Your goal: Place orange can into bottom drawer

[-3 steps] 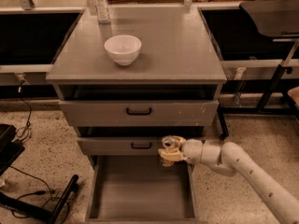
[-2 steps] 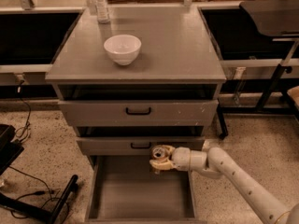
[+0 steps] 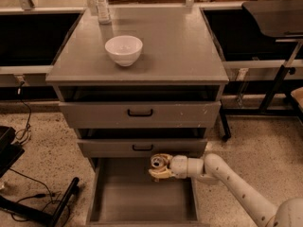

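Note:
I need to let go of the orange can with my gripper on the bottom drawer's tray, nearer the black stand legs point(image 3: 126, 187).
The orange can point(image 3: 157, 162) is upright in my gripper point(image 3: 159, 167), its silver top with pull tab facing up. The gripper is shut on the can and holds it above the back part of the bottom drawer point(image 3: 142, 197), just below the middle drawer's front. The bottom drawer is pulled out and its plain grey tray holds nothing. My white arm point(image 3: 227, 183) reaches in from the lower right.
The grey cabinet top point(image 3: 175, 46) carries a white bowl point(image 3: 123, 49) and a clear plastic bottle point(image 3: 101, 4) at the back left. Two upper drawers with black handles point(image 3: 140, 112) stand slightly open. Black stand legs point(image 3: 61, 202) lie on the floor left.
My gripper with the can has moved left, from beside the drawer's right side to over the drawer's back middle.

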Motion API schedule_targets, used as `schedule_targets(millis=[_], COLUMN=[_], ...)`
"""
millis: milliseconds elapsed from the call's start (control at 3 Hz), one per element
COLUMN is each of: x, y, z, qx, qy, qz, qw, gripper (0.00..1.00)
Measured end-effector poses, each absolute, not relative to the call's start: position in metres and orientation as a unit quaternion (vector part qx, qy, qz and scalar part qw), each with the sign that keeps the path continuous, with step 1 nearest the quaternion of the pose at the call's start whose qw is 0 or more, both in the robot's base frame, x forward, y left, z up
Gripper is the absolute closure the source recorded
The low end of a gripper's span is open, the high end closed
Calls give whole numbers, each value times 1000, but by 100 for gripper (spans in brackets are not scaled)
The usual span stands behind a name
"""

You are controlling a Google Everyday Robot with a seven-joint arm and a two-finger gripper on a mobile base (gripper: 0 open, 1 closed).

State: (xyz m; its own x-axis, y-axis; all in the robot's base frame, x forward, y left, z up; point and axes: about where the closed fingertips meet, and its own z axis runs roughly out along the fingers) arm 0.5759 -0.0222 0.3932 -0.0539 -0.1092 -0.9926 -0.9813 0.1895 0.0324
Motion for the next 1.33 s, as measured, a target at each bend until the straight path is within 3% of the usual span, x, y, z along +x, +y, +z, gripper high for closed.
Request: schedule_targets(millis=[1333], x=[565], y=[127], z=[236], qx=[-468], qy=[540], qz=[509], qw=[480], gripper=[100])
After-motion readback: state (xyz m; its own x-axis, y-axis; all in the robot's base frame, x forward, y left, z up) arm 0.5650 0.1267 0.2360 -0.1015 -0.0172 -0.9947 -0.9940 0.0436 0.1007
